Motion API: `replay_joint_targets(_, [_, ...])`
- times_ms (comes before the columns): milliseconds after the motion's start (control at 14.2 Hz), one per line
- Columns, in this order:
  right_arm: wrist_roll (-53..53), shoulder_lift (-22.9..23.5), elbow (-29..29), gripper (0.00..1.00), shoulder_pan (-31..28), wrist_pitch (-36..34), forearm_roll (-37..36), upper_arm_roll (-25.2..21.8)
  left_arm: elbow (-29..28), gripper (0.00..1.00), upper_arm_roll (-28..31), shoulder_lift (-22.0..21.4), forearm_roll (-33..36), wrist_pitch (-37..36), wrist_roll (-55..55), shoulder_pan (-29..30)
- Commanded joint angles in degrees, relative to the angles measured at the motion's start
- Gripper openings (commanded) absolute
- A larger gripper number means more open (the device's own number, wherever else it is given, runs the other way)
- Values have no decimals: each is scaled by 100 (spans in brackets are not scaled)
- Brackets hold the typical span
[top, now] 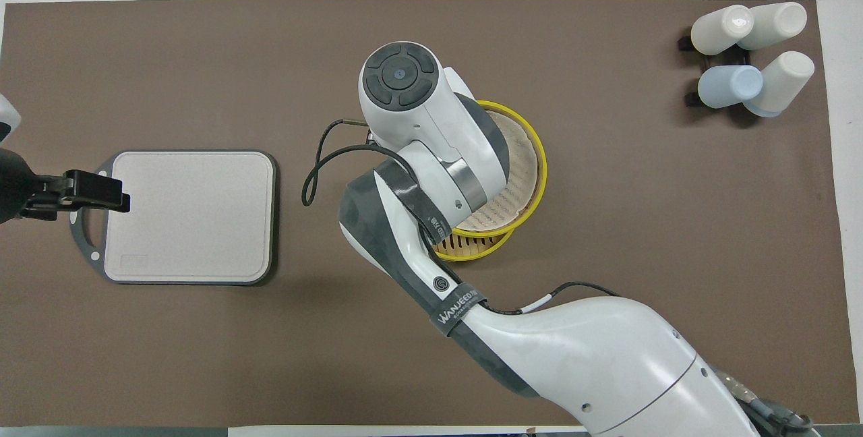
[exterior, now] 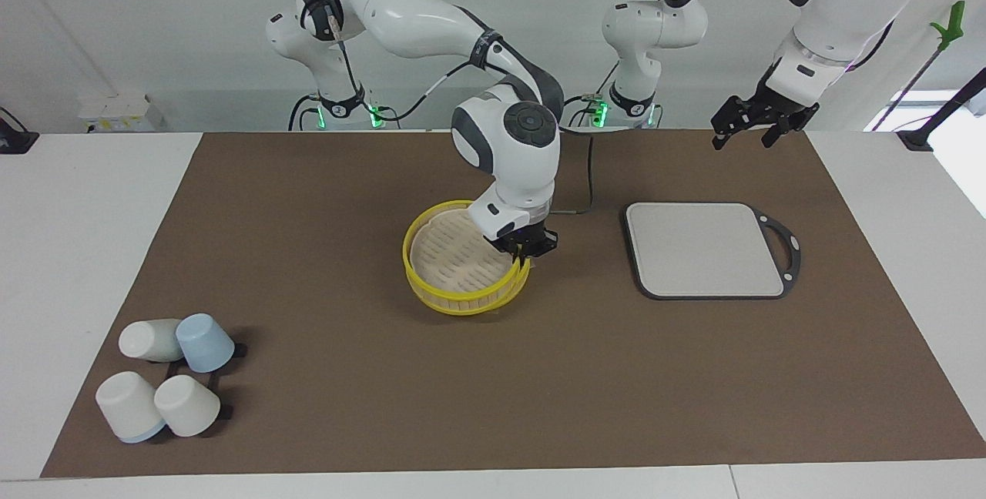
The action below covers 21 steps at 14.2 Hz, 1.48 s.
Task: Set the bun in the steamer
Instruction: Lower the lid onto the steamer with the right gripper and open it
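Next, my right gripper lets go of the upper level so it sits flat on top of the steamer's lower level [top: 462, 193].
The steamer [exterior: 462, 252] stands mid-table, with yellow rims and a slatted floor. Its upper tier [top: 526, 174] sits tilted and shifted off the lower tier [top: 472, 248]. My right gripper [exterior: 527, 251] is at the upper tier's rim on the side toward the left arm's end, its fingers closed on the yellow rim. In the overhead view the right arm hides that gripper. My left gripper [exterior: 743, 133] waits open and empty in the air over the handle [top: 84, 241] of the grey board; it also shows in the overhead view [top: 101, 193]. No bun is in view.
A grey square board [exterior: 701, 249] with a black handle lies toward the left arm's end. Several upturned white and pale blue cups [exterior: 166, 383] stand on a black rack at the right arm's end, farther from the robots. A black cable [exterior: 591, 175] trails near the steamer.
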Motion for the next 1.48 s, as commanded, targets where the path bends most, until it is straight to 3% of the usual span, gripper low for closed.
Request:
replay_joint_targets(0, [250, 77, 213, 0, 96, -216, 131, 22, 133, 100, 25, -38, 103, -171, 96, 41])
replay_joint_targets(281, [277, 68, 213, 0, 167, -269, 176, 13, 317, 100, 96, 76, 393, -127, 280, -38])
replay_joint_targets(421, [277, 68, 213, 0, 185, -243, 176, 22, 581, 100, 149, 461, 402, -171, 289, -99])
replay_joint_targets(562, [277, 68, 196, 0, 185, -190, 176, 22, 932, 100, 576, 586, 411, -259, 289, -519])
replay_joint_targets(1054, [268, 33, 108, 0, 237, -58, 246, 22, 907, 100, 834, 603, 393, -171, 298, -846])
replay_joint_targets(1405, [224, -89, -313, 0, 229, 178, 220, 22, 837, 100, 843, 639, 385, -83, 315, -855])
